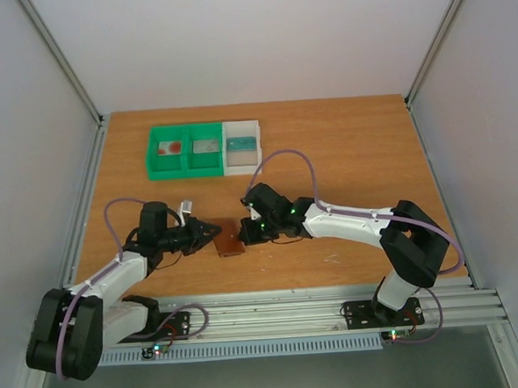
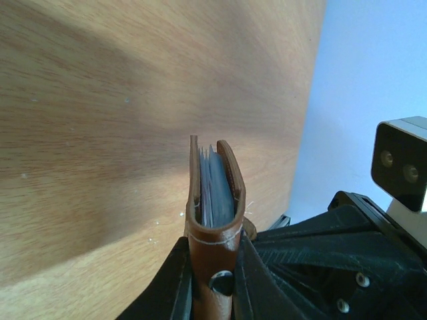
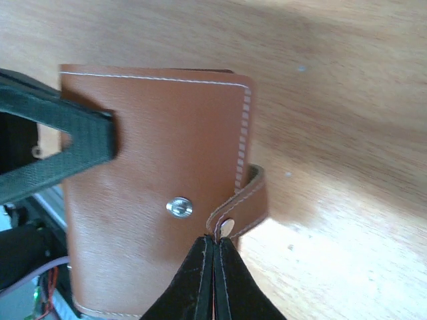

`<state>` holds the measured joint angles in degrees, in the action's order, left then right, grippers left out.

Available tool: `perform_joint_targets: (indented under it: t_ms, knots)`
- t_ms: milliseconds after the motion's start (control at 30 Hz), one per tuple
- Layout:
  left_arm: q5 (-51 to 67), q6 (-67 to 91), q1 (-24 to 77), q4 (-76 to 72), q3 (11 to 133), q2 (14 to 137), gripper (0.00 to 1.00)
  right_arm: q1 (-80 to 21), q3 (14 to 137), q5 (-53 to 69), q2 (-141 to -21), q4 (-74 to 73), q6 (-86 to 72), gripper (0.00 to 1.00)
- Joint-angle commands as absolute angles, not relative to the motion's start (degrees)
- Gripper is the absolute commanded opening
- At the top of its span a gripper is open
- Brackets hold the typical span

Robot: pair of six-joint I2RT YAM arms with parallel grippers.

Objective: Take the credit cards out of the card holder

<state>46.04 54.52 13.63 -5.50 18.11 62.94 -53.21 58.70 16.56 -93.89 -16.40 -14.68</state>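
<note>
My left gripper pinches both card holder covers shut; it should open while my right gripper pulls the card holder away by the strap point(image 3: 247, 204).
The card holder point(image 1: 229, 238) is a brown leather wallet, folded shut, between my two grippers at the table's near middle. My left gripper point(image 1: 213, 232) is shut on it, one black finger on each face point(image 2: 212, 250), holding it roughly flat by its left edge. Thin blue-grey edges point(image 2: 212, 193) show between the leaves; the credit cards themselves are hidden inside. In the right wrist view the card holder point(image 3: 153, 167) shows its round snap stud point(image 3: 179, 207) and a loose strap point(image 3: 250, 200). My right gripper point(image 3: 215, 239) is shut on that strap's end, with the left finger point(image 3: 73, 143) pressed on the leather.
Two joined green bins point(image 1: 186, 150) and a white bin point(image 1: 241, 147) stand at the back of the wooden table point(image 1: 353, 153), each with something small inside. An aluminium rail point(image 1: 336, 308) runs along the near edge by the arm bases.
</note>
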Motion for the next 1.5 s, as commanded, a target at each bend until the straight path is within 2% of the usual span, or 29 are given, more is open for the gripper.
perform_joint_targets:
  t_ms: [0, 333, 700, 867, 1100, 1467]
  knots:
    - [46.4, 51.5, 13.7, -4.2, 19.5, 64.4, 0.00, -52.5, 56.8, 12.8, -92.4, -18.4, -13.0, 0.01]
    - [45.7, 50.5, 13.8, -5.2, 19.7, 67.6, 0.01, -52.1, 55.7, 13.2, -92.5, -17.6, -13.0, 0.01]
    - [43.5, 48.9, 14.0, -2.2, 20.6, 69.2, 0.45, -50.3, 53.3, 12.3, -91.0, -18.0, -12.4, 0.01]
    - [41.3, 46.6, 13.9, 4.3, 22.3, 66.4, 0.58, -49.5, 52.1, 11.2, -89.1, -19.5, -11.6, 0.01]
    - [39.7, 44.6, 14.0, 8.8, 23.5, 62.7, 0.67, -49.0, 51.0, 11.0, -85.0, -21.8, -11.8, 0.01]
    - [44.7, 48.8, 14.1, -0.3, 20.6, 64.7, 0.69, -49.0, 49.7, 23.7, -84.1, -10.5, -16.4, 0.01]
